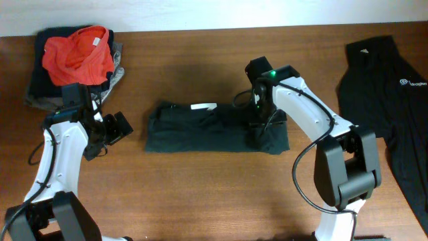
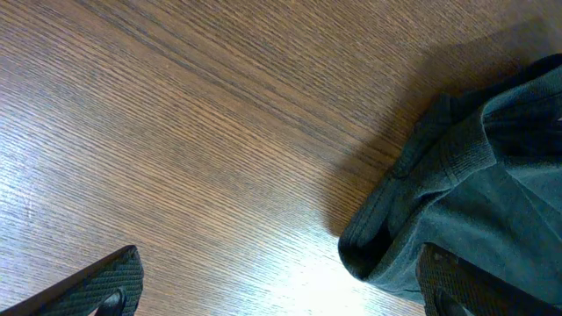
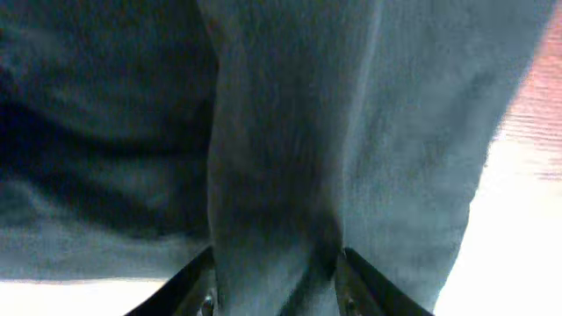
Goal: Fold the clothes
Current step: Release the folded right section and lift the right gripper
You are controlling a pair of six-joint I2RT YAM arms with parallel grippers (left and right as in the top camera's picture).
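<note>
The dark green shirt's flap bunches up between my right gripper's fingers, so I should open, lift clear, then shut the empty fingers and press down on the flap [image 3: 213, 162] to flatten it.
One of the clothes, a dark green shirt [image 1: 200, 130], lies folded into a long band at the table's middle, its white neck label [image 1: 202, 106] on the far edge. My right gripper [image 1: 257, 130] points down onto the band's right end. In the right wrist view its jaws [image 3: 272, 290] stand apart, with a raised ridge of the dark cloth [image 3: 395, 132] between them. My left gripper [image 1: 114, 130] hovers wide open just left of the shirt. In the left wrist view it [image 2: 281, 294] has bare wood between its fingers and the shirt's rolled corner [image 2: 474, 175] by the right finger.
A black shirt [image 1: 394, 100] with a small white logo lies spread at the right edge of the table. At the far left corner sits a pile of dark clothes [image 1: 40, 87] with a red garment [image 1: 77, 53] on top. The table [image 1: 200, 194] is brown wood.
</note>
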